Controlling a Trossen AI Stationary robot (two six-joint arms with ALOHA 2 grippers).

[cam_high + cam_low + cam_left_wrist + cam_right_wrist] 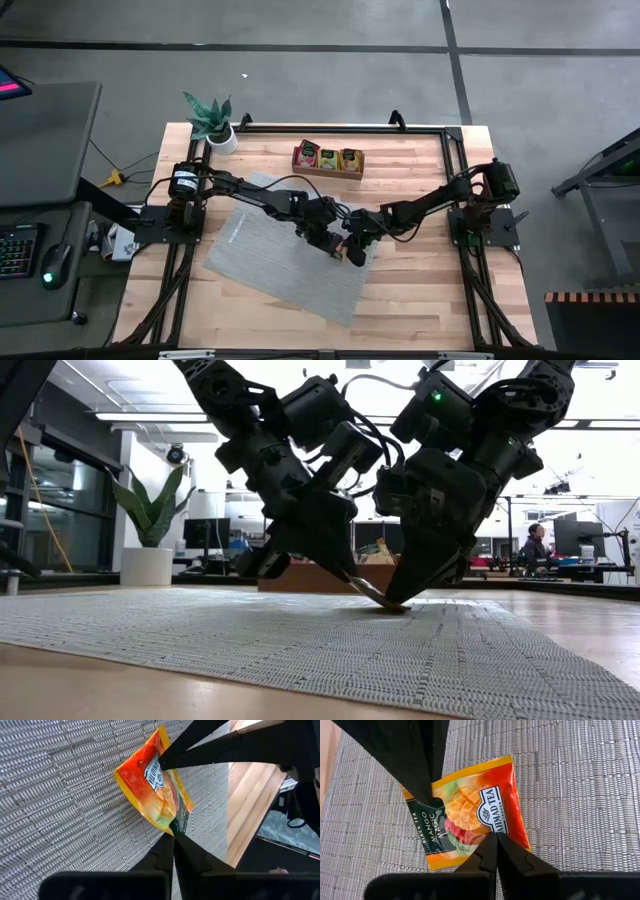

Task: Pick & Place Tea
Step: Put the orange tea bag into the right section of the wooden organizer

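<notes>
The red end of the tea sachet slopes down to the mat, so my right gripper will open and take hold again of that red end [514, 804] once my left gripper lifts it clear.
One orange-red tea sachet [470, 810] with a dark green label end sits over the grey woven mat [290, 250], and both grippers are shut on it. My left gripper [172, 831] comes from the table's left and has the label end. My right gripper [493, 839] comes from the right and has the opposite, red side. In the low view the sachet [380, 596] shows as a thin tilted strip between the two grippers. The high view shows only a small orange bit of the sachet [357, 258] under the meeting grippers. My left gripper pinches the sachet's dark green label end [179, 820] between its two fingertips, slanting down from the table's left. That end is raised off the mat. My right gripper pinches the edge of the red half beside the printed crest [500, 827] between its fingertips, slanting down from the right. The sachet tilts down toward this gripper, and its low end [397, 606] is at the mat.
A brown wooden tray [328, 172] with several sachets stands at the far middle of the table. A potted plant [212, 122] stands at the far left corner. Bare wood [420, 290] lies to the right of the mat. A person sits far off in the room [537, 547].
</notes>
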